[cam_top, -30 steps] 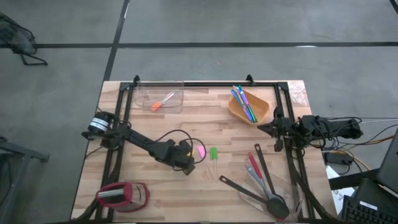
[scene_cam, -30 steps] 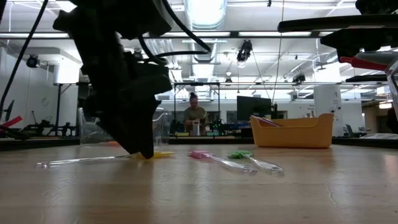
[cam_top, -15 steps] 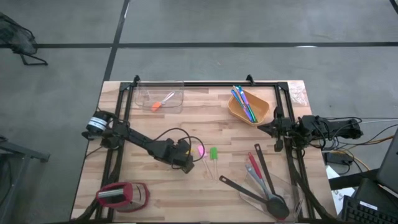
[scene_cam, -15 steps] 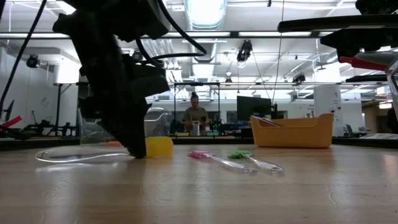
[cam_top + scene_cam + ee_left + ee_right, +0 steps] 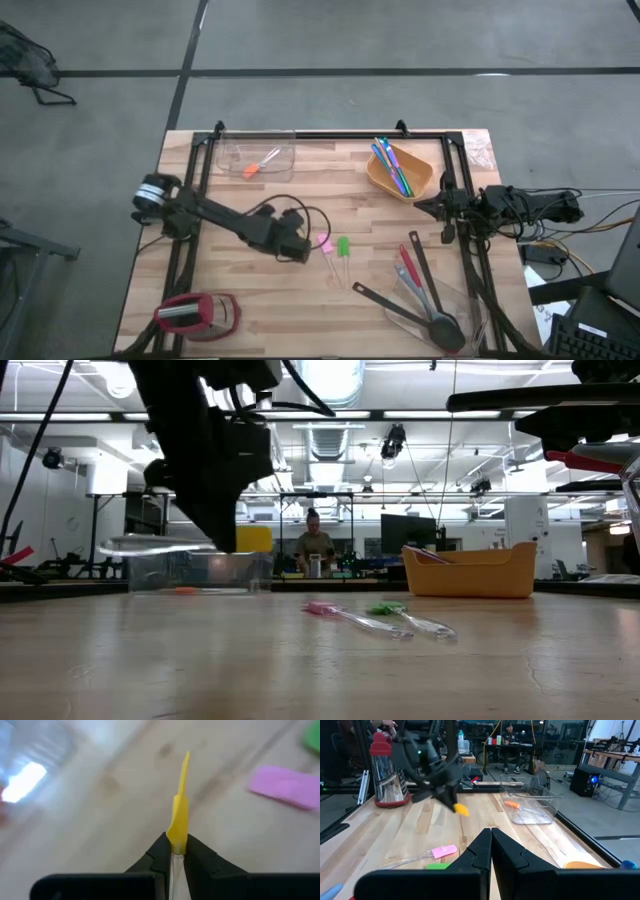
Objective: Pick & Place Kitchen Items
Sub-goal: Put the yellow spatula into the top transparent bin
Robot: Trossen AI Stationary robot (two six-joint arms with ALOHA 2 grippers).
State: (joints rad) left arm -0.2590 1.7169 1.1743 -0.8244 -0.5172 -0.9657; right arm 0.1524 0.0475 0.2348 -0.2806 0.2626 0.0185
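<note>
The robot's left gripper should release the yellow spatula, which hangs over the table's middle now, in the clear tub (image 5: pixel 270 156) (image 5: pixel 29 777), next to the orange piece.
My left gripper (image 5: pixel 301 246) hangs over the table's middle, shut on a small yellow-headed spatula (image 5: pixel 252 540) with a clear handle (image 5: pixel 150 545). Just right of it, a pink-headed piece (image 5: pixel 325 242) and a green-headed piece (image 5: pixel 343 246) lie flat on the wood. My right gripper (image 5: pixel 420 207) waits shut at the right side, near the orange tub (image 5: pixel 415 185). Two black spoons (image 5: pixel 430 305) and a red-headed spatula (image 5: pixel 405 268) lie at the near right. My left gripper pinches the yellow spatula between its two fingers (image 5: pixel 162 851), where the yellow head (image 5: pixel 180 820) meets the clear handle. The fingers slant down from the table's left. The spatula hangs about level, clear of the table, its handle sticking out one side and its head the other.
A clear tub (image 5: pixel 257 157) with an orange piece (image 5: pixel 250 170) stands at the far left. The orange tub holds thin coloured sticks (image 5: pixel 392 165). A tall red-and-silver object (image 5: pixel 195 315) sits at the near left. A person sits in the room beyond the table.
My left gripper has shut on the yellow spatula and risen, moving a little toward the far edge. The spatula, which lay on the table, first bowed at its handle as it was gripped and now hangs lifted clear.
</note>
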